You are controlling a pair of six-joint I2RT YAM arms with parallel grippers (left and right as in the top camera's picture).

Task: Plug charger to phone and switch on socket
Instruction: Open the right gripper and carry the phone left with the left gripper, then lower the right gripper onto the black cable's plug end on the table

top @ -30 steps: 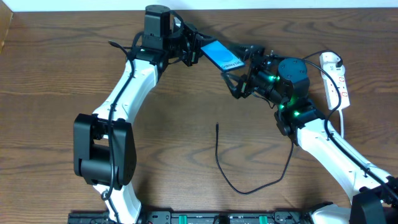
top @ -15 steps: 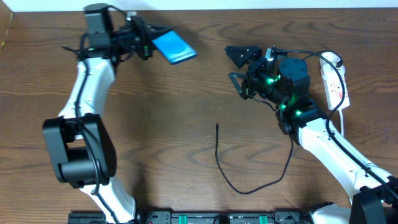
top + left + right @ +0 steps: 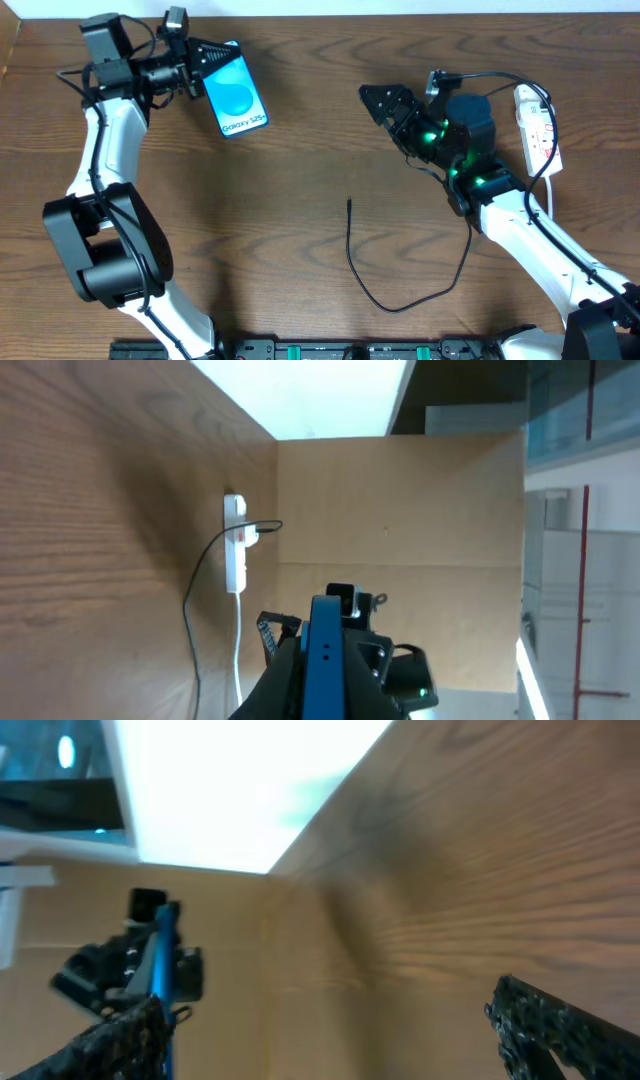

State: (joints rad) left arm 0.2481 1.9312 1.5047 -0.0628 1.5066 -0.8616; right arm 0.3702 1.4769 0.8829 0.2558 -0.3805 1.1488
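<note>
The robot's right gripper needs to next move to the connector at the loose end (image 3: 349,211) of the charger's black cable and close there.
My left gripper (image 3: 208,62) is shut on one end of the phone (image 3: 238,95) and holds it above the table at the far left, blue screen up. In the left wrist view the phone (image 3: 323,660) shows edge-on between the fingers. My right gripper (image 3: 382,102) hangs open and empty right of centre, well apart from the phone. The charger (image 3: 372,296) lies on the table as a curved black cable. Its connector tip (image 3: 349,204) points away from me, below both grippers. The socket (image 3: 538,125) lies at the far right edge.
The right arm's wrist (image 3: 470,150) with green lights stands between the socket and the charger cable. Cardboard walls rise at the left and right sides of the table. The arm mounts (image 3: 330,350) line the near edge.
My left arm has swung far to the left with the phone, away from the right gripper. The phone has stayed screen up. The right gripper stayed open and turned markedly.
</note>
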